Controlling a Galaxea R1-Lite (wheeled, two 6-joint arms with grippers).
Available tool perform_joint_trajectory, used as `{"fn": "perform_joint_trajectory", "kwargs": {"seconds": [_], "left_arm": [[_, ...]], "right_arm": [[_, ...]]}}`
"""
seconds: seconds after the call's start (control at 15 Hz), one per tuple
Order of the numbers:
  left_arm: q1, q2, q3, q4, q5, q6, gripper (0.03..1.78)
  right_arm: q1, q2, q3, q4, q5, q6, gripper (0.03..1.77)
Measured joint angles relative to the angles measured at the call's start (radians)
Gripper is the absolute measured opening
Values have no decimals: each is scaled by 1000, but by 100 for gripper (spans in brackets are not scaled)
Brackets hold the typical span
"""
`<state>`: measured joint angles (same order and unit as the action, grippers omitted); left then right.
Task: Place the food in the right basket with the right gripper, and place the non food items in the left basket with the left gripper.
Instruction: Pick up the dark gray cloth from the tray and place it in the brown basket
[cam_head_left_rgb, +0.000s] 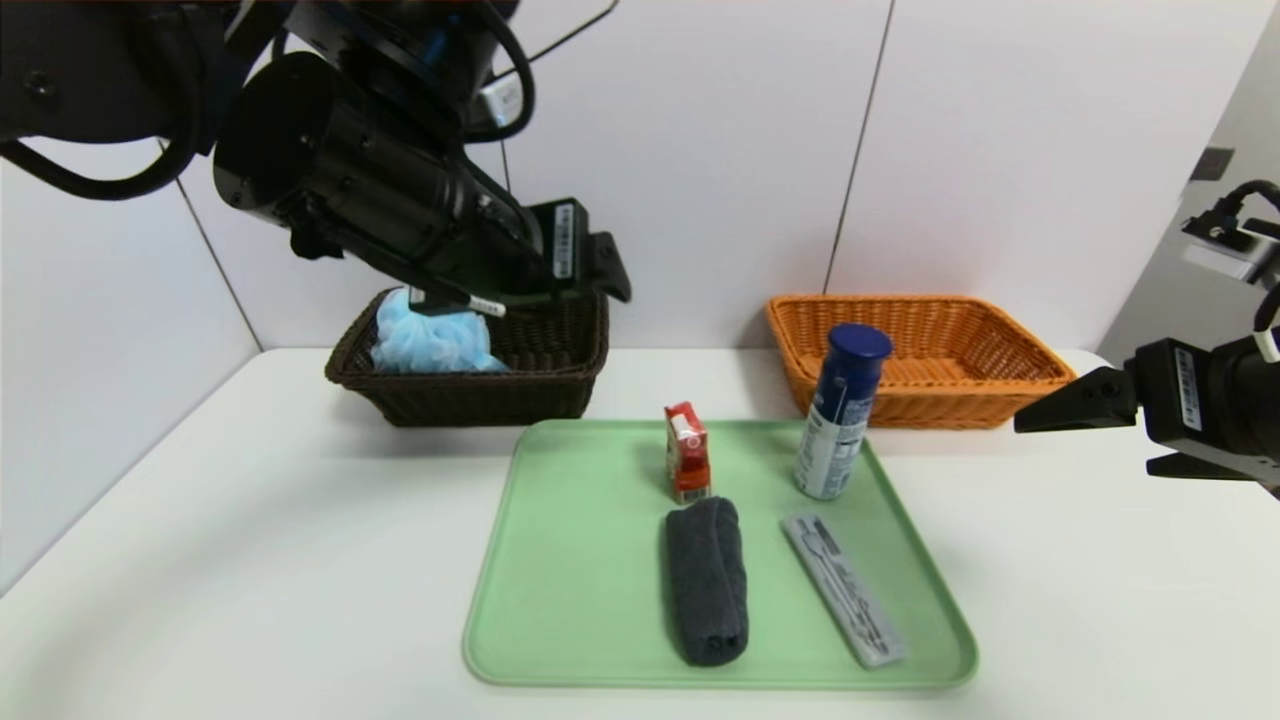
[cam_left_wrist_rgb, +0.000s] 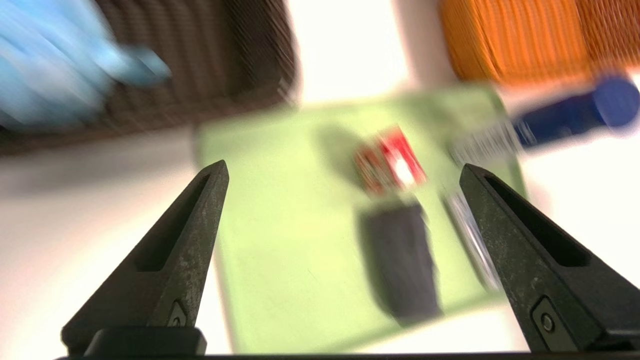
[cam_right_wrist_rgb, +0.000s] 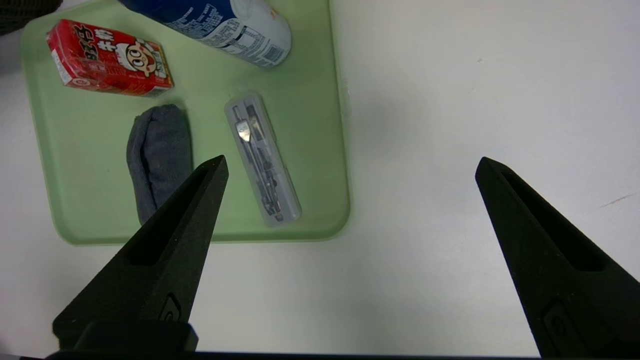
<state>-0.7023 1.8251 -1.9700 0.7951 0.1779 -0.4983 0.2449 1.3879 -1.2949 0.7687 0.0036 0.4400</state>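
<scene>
The robot's left gripper will next go to the rolled grey cloth's middle (cam_head_left_rgb: 709, 586) (cam_left_wrist_rgb: 403, 264) on the green tray and close there, because the cloth is a non food item.
On the green tray (cam_head_left_rgb: 560, 560) stand a red milk carton (cam_head_left_rgb: 687, 451) and a blue spray can (cam_head_left_rgb: 842, 411); a rolled grey cloth (cam_head_left_rgb: 706, 580) and a clear compass case (cam_head_left_rgb: 843, 588) lie nearer me. A light blue bath sponge (cam_head_left_rgb: 432, 338) rests in the dark brown left basket (cam_head_left_rgb: 540, 385). The orange right basket (cam_head_left_rgb: 990, 375) holds nothing I can see. My left gripper (cam_head_left_rgb: 600, 270) hangs open and empty above the brown basket's right end. My right gripper (cam_head_left_rgb: 1090, 420) is open and empty, held over the table right of the tray. The right wrist view shows the carton (cam_right_wrist_rgb: 110, 59), cloth (cam_right_wrist_rgb: 159, 155) and case (cam_right_wrist_rgb: 262, 160).
A white wall rises right behind both baskets. Bare white tabletop (cam_head_left_rgb: 250, 520) lies left of the tray and to its right (cam_head_left_rgb: 1100, 580). The left arm's bulky black forearm (cam_head_left_rgb: 340, 170) stretches over the table's far left.
</scene>
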Motion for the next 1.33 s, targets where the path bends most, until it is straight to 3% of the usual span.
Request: {"fn": "perform_joint_trajectory", "kwargs": {"seconds": [0.13, 0.4, 0.67, 0.87, 1.33], "left_arm": [[-112, 16, 0, 100, 13, -94, 166], [-270, 73, 2, 261, -5, -127, 167], [-312, 159, -4, 252, -20, -122, 168], [-318, 221, -6, 182, -19, -113, 169], [-317, 327, -6, 164, -7, -97, 169]], "right_arm": [[-1, -2, 5, 1, -1, 1, 171], [-4, -3, 9, 0, 0, 30, 171], [-2, -5, 13, -1, 2, 68, 171], [-2, -7, 13, -10, 1, 70, 171], [5, -47, 31, -17, 2, 69, 171]]}}
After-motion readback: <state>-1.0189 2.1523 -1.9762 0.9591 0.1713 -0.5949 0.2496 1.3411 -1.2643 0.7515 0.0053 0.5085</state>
